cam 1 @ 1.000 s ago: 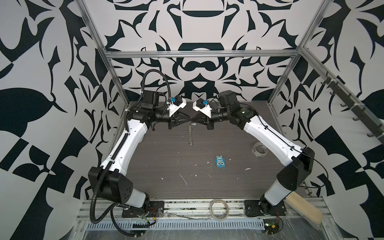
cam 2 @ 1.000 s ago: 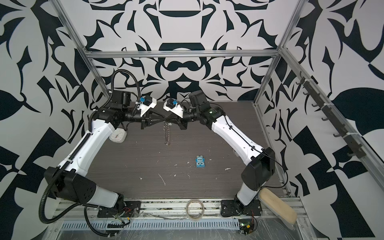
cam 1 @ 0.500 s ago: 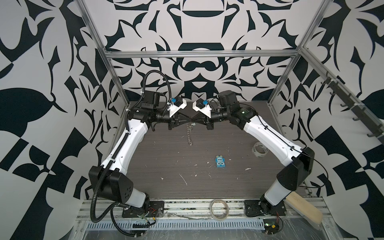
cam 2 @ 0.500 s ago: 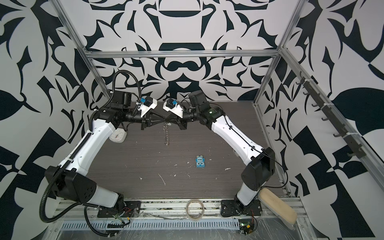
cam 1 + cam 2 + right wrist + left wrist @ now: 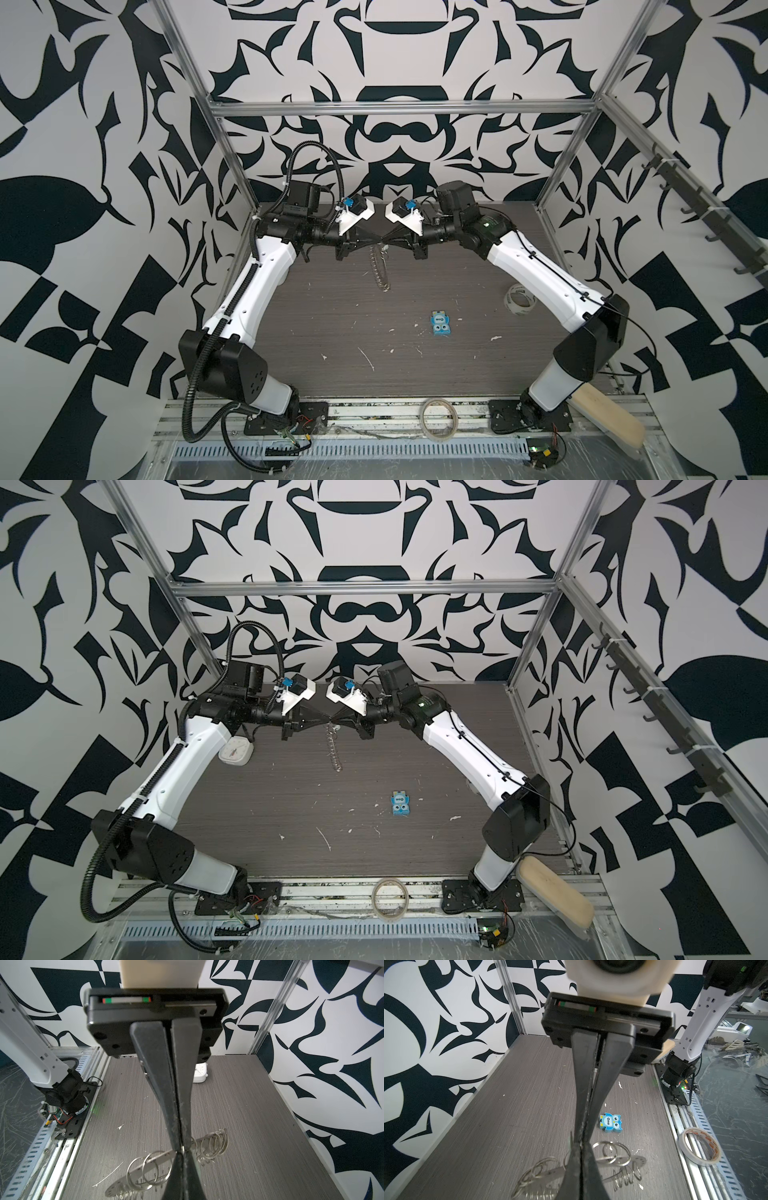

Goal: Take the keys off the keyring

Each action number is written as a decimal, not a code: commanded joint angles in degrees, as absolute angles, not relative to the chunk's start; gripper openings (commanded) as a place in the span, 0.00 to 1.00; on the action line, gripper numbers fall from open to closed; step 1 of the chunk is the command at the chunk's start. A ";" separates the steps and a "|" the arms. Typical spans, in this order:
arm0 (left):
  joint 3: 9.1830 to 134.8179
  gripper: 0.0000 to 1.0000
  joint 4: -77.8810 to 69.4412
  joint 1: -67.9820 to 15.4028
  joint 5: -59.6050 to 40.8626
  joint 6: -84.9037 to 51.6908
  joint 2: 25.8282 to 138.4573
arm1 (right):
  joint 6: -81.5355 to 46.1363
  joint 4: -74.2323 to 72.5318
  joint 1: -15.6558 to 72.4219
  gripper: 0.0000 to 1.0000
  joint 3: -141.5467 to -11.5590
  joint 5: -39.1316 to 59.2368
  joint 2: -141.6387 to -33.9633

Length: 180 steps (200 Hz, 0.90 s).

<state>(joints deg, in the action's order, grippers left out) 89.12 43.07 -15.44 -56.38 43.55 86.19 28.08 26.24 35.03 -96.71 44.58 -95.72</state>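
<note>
The pale greenish key is outside my right gripper's closed fingers, so next my right gripper opens and pinches the key's body point(image 5: 198, 1168) before it works the key off the keyring.
The keyring point(image 5: 379, 268) point(image 5: 334, 750), a flat grey open hoop strung with wire rings, hangs edge-on above the back middle of the table. My left gripper point(image 5: 376, 244) point(image 5: 580, 1147) and right gripper point(image 5: 384, 244) point(image 5: 182, 1153) meet tip to tip at its upper rim, both shut. In the wrist views the keyring point(image 5: 629, 1162) point(image 5: 145, 1169) runs behind the tips, with a small ring between them. A pale greenish key point(image 5: 385, 248) point(image 5: 571, 1137) point(image 5: 198, 1167) lies against the outside of a right finger. Exactly what each pair of jaws pinches is hidden.
A blue owl eraser point(image 5: 441, 324) point(image 5: 611, 1123) lies mid-table among white flecks. A translucent tape roll point(image 5: 519, 300) sits by the right arm, a beige tape ring point(image 5: 439, 419) on the front rail. A white clock point(image 5: 236, 750) stands at the back left.
The left gripper's jaws have closed fully at the keyring's rim. Both arms and the hanging keyring have stayed almost where they were.
</note>
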 commanded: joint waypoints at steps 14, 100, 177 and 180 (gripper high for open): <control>87.45 0.00 41.21 -15.26 -57.56 44.34 83.98 | 29.53 23.64 35.82 0.21 -99.16 46.18 -92.96; 86.84 0.00 38.35 -14.05 -61.60 42.67 83.25 | 30.49 16.23 32.49 0.34 -88.99 43.99 -87.82; 86.06 0.00 37.28 -14.06 -62.58 41.84 82.39 | 29.94 13.95 32.34 0.36 -90.07 47.41 -92.81; 86.05 0.00 37.19 -14.06 -62.65 41.76 82.43 | 29.95 14.06 32.34 0.36 -90.39 47.64 -93.05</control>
